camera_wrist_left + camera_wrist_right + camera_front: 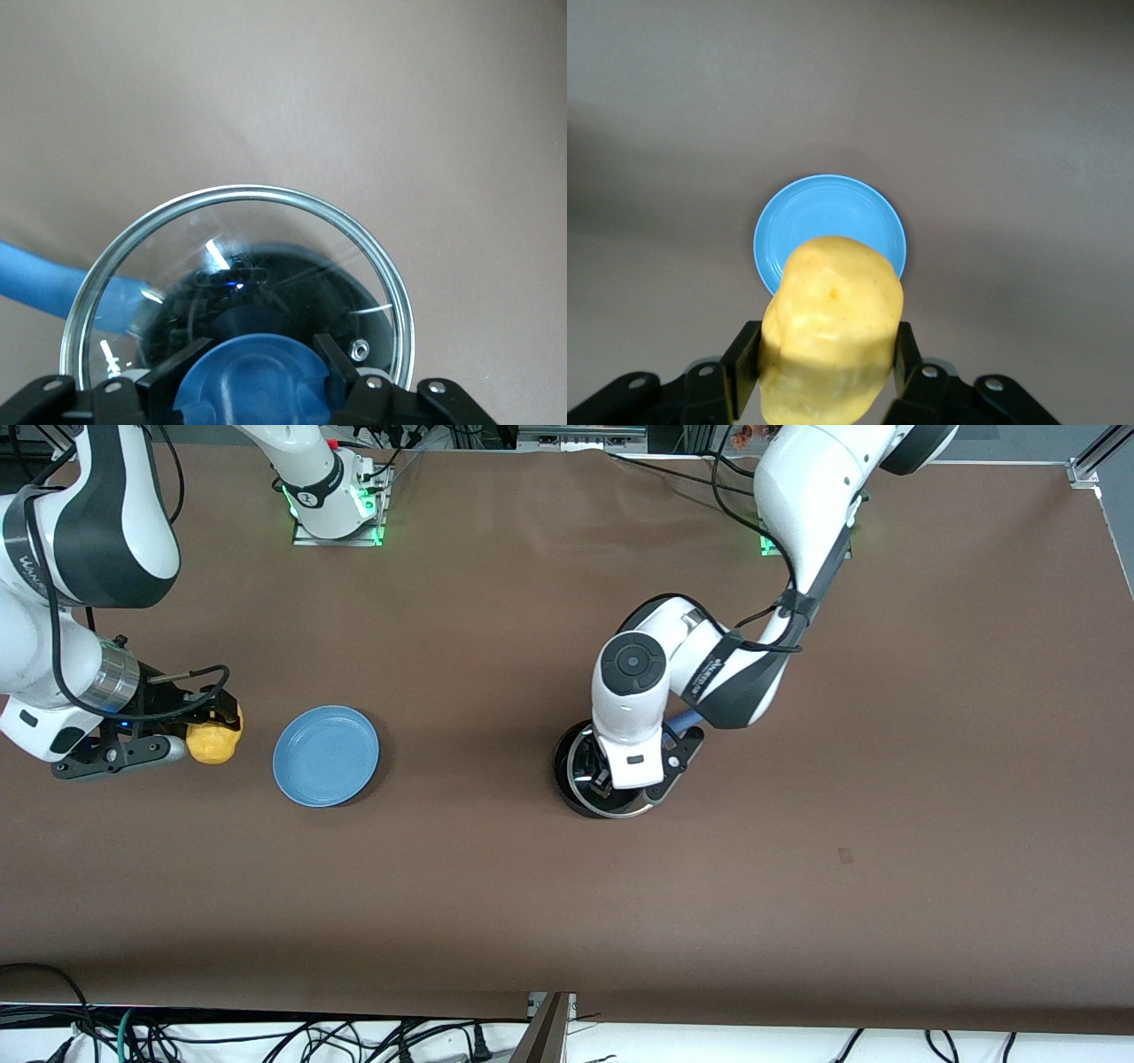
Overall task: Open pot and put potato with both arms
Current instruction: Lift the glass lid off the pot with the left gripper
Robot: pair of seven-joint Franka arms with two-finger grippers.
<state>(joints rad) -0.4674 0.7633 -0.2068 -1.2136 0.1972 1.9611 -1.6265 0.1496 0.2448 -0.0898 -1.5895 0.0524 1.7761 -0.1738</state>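
Observation:
My right gripper is going to let go of the yellow potato inside the black pot (610,791), toward the side of the pot that faces the front edge of the table.
The black pot (567,790) stands mid-table, its blue handle (680,723) partly under the left arm. My left gripper (611,779) is over the pot, shut on the blue knob (252,385) of the clear glass lid (266,232). The dark pot (292,279) and its handle (40,283) show through and under the lid. The lid is just off the pot. My right gripper (213,735) is shut on the yellow potato (213,744), held over the table beside the plate. In the right wrist view the potato (833,328) fills the jaws.
A flat light-blue plate (326,755) lies on the brown table between the potato and the pot; it also shows in the right wrist view (828,212). The table's front edge, with cables below it, runs along the bottom of the front view.

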